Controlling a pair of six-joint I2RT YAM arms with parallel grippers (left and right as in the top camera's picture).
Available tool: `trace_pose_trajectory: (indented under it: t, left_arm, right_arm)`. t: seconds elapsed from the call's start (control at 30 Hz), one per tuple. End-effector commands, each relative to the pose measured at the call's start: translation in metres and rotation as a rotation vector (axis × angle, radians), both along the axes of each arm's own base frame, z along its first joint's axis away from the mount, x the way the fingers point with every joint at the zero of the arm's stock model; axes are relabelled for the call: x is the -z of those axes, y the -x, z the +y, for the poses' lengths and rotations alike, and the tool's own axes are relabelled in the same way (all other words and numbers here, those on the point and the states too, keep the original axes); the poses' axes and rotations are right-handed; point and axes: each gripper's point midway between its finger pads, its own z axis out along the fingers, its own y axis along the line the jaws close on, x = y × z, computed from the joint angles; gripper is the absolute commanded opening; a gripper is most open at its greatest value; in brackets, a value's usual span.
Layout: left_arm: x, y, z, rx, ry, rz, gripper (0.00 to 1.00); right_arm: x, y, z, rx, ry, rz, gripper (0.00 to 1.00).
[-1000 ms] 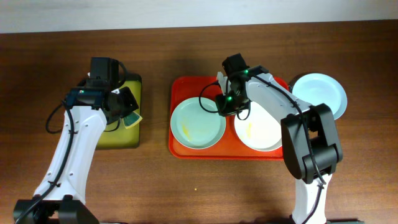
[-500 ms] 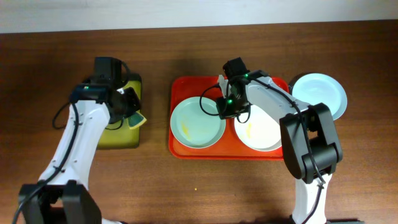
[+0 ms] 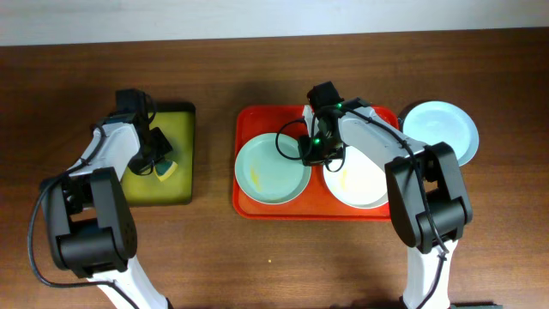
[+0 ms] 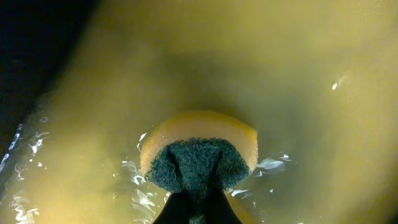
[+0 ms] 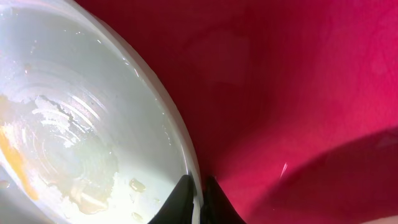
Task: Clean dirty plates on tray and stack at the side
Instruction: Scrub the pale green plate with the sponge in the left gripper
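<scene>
The smeared mint-blue plate will go from my right gripper onto the second mint-blue plate (image 3: 442, 133) beside the red-orange tray.
The red-orange tray (image 3: 257, 120) holds a mint-blue plate (image 3: 270, 172) with yellowish smears on its left half and a smeared white plate (image 3: 364, 176) on its right. My right gripper (image 3: 315, 154) is between them, shut on the mint-blue plate's rim (image 5: 177, 140), with its fingertips (image 5: 198, 198) pinching the edge over the red tray floor (image 5: 298, 93). My left gripper (image 3: 154, 159) is shut on a yellow sponge with a green scouring side (image 4: 199, 149) and presses it onto the wet floor of the yellow-green tray (image 4: 298, 74). The sponge also shows in the overhead view (image 3: 164, 168).
A second mint-blue plate (image 3: 440, 129) lies on the wooden table (image 3: 257, 257) just right of the red tray. The black-rimmed yellow-green tray (image 3: 183, 116) sits left of the red tray. A white wall edge runs along the table's far side.
My left arm has swung left and back, carrying the sponge from the yellow-green tray's right edge to its middle. My right gripper has shifted only slightly on the plate rim.
</scene>
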Motion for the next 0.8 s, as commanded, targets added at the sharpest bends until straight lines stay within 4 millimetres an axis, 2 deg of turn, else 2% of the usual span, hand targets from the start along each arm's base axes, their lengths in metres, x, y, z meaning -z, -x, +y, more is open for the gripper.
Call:
trace_pose_trajectory:
  t: [0.0, 0.03, 0.07, 0.13, 0.17, 0.2, 0.27, 0.3, 0.43, 0.47, 0.57, 0.6, 0.63, 0.67, 0.73, 0.77]
  left_arm:
    - [-0.027, -0.003, 0.004, 0.006, -0.012, -0.012, 0.00]
    - [-0.048, -0.008, 0.004, 0.006, -0.017, -0.045, 0.00]
    - [-0.084, -0.013, 0.004, 0.008, -0.024, -0.113, 0.00]
    - [-0.142, -0.013, -0.007, 0.028, 0.010, -0.259, 0.00]
    - [-0.157, -0.012, -0.016, 0.047, 0.053, -0.298, 0.00]
    - [-0.165, -0.010, -0.038, 0.096, 0.166, -0.320, 0.00]
    - [-0.159, -0.005, -0.082, 0.184, 0.318, -0.291, 0.00]
    - [-0.148, 0.001, -0.112, 0.250, 0.356, -0.254, 0.00]
    - [-0.111, 0.011, -0.208, 0.473, 0.384, -0.167, 0.00]
    - [-0.098, 0.012, -0.227, 0.483, 0.388, -0.142, 0.00]
    - [-0.057, 0.022, -0.264, 0.515, 0.373, -0.058, 0.00]
    - [-0.047, 0.024, -0.270, 0.528, 0.365, -0.044, 0.00]
    - [-0.028, 0.025, -0.273, 0.525, 0.328, -0.014, 0.00]
    - [-0.014, 0.025, -0.268, 0.520, 0.274, 0.004, 0.00]
    - [-0.002, 0.020, -0.252, 0.497, 0.170, 0.013, 0.00]
    - [-0.001, 0.015, -0.234, 0.475, 0.066, 0.001, 0.00]
  right_arm:
    - [0.020, 0.016, -0.006, 0.005, 0.054, 0.056, 0.09]
    - [0.020, 0.014, -0.006, 0.021, 0.052, 0.055, 0.09]
    - [0.020, 0.014, -0.006, 0.025, 0.051, 0.055, 0.08]
    - [0.020, 0.011, -0.005, 0.025, 0.047, 0.044, 0.04]
    - [0.020, 0.011, -0.005, 0.025, 0.046, 0.043, 0.04]
    - [0.020, 0.011, -0.004, 0.025, 0.046, 0.043, 0.04]
    - [0.020, 0.011, -0.005, 0.027, 0.047, 0.044, 0.04]
    - [0.020, 0.011, -0.004, 0.056, 0.046, 0.053, 0.04]
    - [0.015, 0.019, 0.010, 0.066, -0.039, 0.104, 0.04]
    - [0.015, 0.023, 0.008, 0.103, -0.031, 0.134, 0.04]
    - [0.015, 0.025, 0.006, 0.113, -0.026, 0.148, 0.04]
    - [0.015, 0.026, 0.006, 0.113, -0.026, 0.149, 0.04]
    - [0.015, 0.026, 0.006, 0.113, -0.026, 0.148, 0.04]
    - [0.017, 0.024, 0.002, 0.117, -0.002, 0.138, 0.04]
    - [0.019, 0.021, -0.007, 0.164, 0.051, 0.128, 0.04]
    - [0.017, 0.021, -0.008, 0.165, 0.056, 0.128, 0.04]
